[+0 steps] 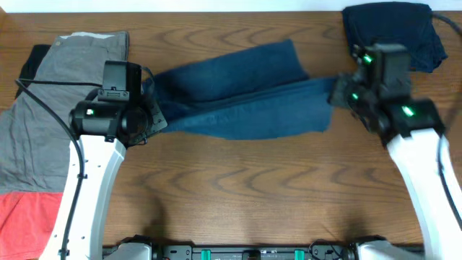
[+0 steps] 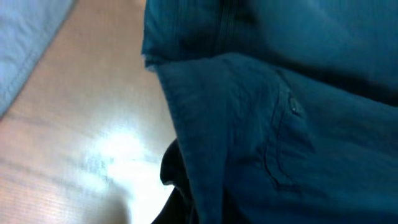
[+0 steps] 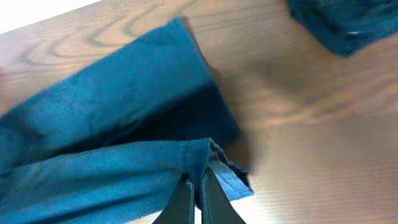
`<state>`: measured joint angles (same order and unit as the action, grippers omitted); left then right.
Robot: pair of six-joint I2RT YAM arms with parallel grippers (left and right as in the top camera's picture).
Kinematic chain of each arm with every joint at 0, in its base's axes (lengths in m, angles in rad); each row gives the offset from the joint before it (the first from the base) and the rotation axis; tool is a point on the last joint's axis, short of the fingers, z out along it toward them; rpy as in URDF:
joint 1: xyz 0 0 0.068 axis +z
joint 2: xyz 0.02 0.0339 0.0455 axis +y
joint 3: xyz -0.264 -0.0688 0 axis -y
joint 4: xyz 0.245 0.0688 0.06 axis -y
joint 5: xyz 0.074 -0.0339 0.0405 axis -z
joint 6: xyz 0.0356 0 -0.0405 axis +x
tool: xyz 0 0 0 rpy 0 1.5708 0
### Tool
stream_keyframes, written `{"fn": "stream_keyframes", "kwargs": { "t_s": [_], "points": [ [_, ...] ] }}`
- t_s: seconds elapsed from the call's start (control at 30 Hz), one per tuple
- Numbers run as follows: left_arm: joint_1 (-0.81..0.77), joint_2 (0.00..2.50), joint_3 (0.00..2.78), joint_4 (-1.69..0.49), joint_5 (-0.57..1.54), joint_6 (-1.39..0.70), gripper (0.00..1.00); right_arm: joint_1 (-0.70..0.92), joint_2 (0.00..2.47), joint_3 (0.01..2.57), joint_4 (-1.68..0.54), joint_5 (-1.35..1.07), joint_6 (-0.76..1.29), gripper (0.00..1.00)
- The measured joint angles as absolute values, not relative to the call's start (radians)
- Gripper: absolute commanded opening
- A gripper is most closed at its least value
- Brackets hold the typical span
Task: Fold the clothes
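My left gripper is going to release the waist end, now held up beside the grey clothes, near the back leg's far edge [image 1: 177,71], at the end closest to the grey clothes.
A pair of blue trousers [image 1: 245,97] is stretched across the middle of the wooden table between my two grippers. My left gripper [image 1: 148,119] is shut on the waist end; in the left wrist view the blue cloth [image 2: 280,112] fills the middle and right of the frame and covers the fingertips, with bare table at the left. My right gripper [image 1: 339,92] is shut on the hem of one leg, and the right wrist view shows its fingertips [image 3: 198,186] pinching the blue fabric [image 3: 112,149]. The other leg lies flat behind, angled to the back.
A pile of grey clothes [image 1: 43,108] with a red garment [image 1: 25,220] lies at the left edge. A folded dark blue garment [image 1: 393,32] sits at the back right corner, also in the right wrist view [image 3: 342,22].
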<state>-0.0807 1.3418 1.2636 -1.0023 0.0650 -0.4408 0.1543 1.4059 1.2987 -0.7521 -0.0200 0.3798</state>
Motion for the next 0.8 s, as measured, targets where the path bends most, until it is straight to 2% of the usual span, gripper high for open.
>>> {"fn": "stream_keyframes", "kwargs": {
  "t_s": [0.27,0.6,0.8],
  "points": [
    [-0.081,1.399,1.16,-0.727,-0.014,-0.448,0.06,0.154,1.645,1.297,-0.49,-0.046,0.345,0.01],
    [-0.078,1.624,1.14,-0.356,-0.112,-0.447,0.06,0.156,1.858,1.297,-0.204,-0.07,0.327,0.01],
    [-0.072,1.73,1.14,-0.227,-0.139,-0.448,0.08,0.191,1.959,1.297,-0.073,-0.062,0.302,0.01]
  ]
}}
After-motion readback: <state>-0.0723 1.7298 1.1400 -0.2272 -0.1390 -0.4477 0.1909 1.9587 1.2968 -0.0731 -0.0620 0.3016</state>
